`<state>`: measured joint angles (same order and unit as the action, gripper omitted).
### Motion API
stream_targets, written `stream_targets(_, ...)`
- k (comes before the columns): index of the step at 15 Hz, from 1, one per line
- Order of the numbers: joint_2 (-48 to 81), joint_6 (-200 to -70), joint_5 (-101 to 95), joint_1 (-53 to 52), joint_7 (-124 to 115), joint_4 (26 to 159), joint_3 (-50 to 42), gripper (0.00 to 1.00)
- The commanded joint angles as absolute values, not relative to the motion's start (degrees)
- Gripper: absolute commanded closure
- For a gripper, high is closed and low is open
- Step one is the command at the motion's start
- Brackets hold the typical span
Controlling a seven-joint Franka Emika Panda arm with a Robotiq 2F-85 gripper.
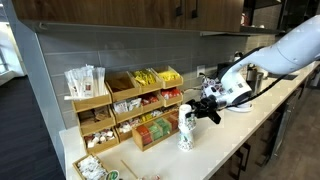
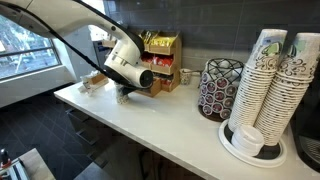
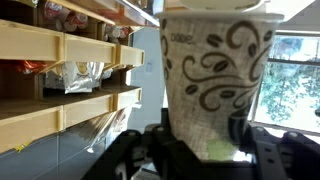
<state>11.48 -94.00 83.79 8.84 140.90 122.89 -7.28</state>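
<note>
My gripper is going to release the paper cup on the white cup stack [image 1: 186, 127] [image 3: 220, 6] in front of the wooden organiser.
A white paper cup [image 3: 215, 70] with a brown swirl pattern fills the middle of the wrist view, upside down, wide rim at the top of this inverted view. My gripper [image 3: 200, 150] is shut on its lower part, one black finger [image 3: 148, 152] on each side. In an exterior view the cup [image 1: 186, 130] is held just above another cup on the counter in front of the wooden organiser, with the gripper [image 1: 198, 110] reaching it sideways from the right. In an exterior view the gripper [image 2: 124, 92] is mostly hidden behind the white wrist, and the cup does not show clearly.
A tiered wooden organiser [image 1: 120, 105] with packets stands against the back wall, close behind the cup. A wooden tray [image 1: 95, 165] of white sachets lies near it. Tall stacks of paper cups [image 2: 275, 80] and a pod carousel [image 2: 220, 88] stand further along the counter [image 2: 170, 120].
</note>
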Motion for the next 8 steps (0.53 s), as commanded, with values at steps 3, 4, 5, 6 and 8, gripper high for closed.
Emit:
stream_targets(3,14.0,-93.1,83.6,8.9,142.1,121.6,-7.8,0.67)
stream_targets(4,14.2,-93.1,83.6,8.9,142.2,121.6,-7.8,0.67)
stream_targets(5,14.3,-93.1,83.7,8.9,142.2,121.6,-7.9,0.67)
stream_targets(6,14.6,-93.1,83.6,8.9,142.2,121.4,-7.9,0.67)
stream_targets(8,15.0,-93.1,83.6,8.9,142.2,121.2,-7.9,0.67)
